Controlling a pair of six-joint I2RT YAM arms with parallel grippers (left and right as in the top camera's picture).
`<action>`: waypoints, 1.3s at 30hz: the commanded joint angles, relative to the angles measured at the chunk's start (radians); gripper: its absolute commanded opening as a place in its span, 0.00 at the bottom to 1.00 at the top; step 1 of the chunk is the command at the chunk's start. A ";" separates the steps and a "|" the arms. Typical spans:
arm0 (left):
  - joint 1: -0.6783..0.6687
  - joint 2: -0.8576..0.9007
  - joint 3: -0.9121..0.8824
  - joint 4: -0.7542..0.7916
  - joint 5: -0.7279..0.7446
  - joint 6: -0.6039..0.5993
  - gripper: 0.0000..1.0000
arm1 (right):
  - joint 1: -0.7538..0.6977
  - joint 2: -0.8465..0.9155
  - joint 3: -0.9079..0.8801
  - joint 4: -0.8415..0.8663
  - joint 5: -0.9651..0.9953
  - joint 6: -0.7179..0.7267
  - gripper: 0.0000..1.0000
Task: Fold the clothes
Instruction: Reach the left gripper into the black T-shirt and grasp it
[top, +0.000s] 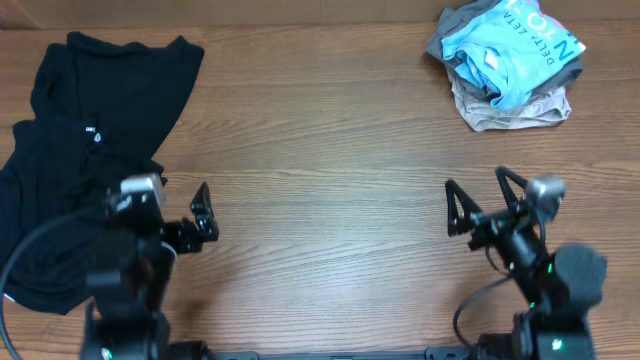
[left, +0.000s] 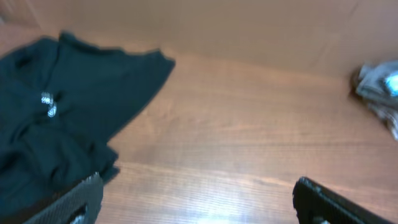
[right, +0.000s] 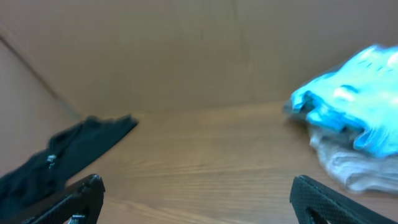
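Note:
Next, I close my left gripper on the black shirt's rumpled fold (top: 136, 167) (left: 89, 149), just inside the small corner that sticks out toward the middle of the table.
A large black shirt (top: 80, 120) lies spread and rumpled at the table's left, a small white label (top: 91, 131) at its collar. It also shows in the left wrist view (left: 68, 106) and the right wrist view (right: 74, 146). A light blue printed garment (top: 510, 40) lies crumpled on a beige garment (top: 510, 108) at the back right, also in the right wrist view (right: 354, 112). My left gripper (top: 185, 205) is open and empty, just right of the black shirt's lower edge. My right gripper (top: 480, 200) is open and empty above bare wood, well in front of the blue pile.
The wooden table (top: 320, 130) stretches between the two piles. A brown cardboard wall (right: 186, 50) stands behind it. Cables run from both arm bases near the front edge.

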 joint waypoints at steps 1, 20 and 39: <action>-0.006 0.161 0.179 -0.108 0.040 0.093 1.00 | -0.004 0.162 0.148 -0.050 -0.101 0.007 1.00; 0.003 0.830 0.433 -0.278 0.006 0.035 1.00 | -0.004 0.937 0.358 0.111 -0.545 0.034 1.00; 0.237 1.030 0.432 -0.244 -0.372 -0.289 0.93 | 0.140 0.984 0.358 0.121 -0.312 0.033 0.93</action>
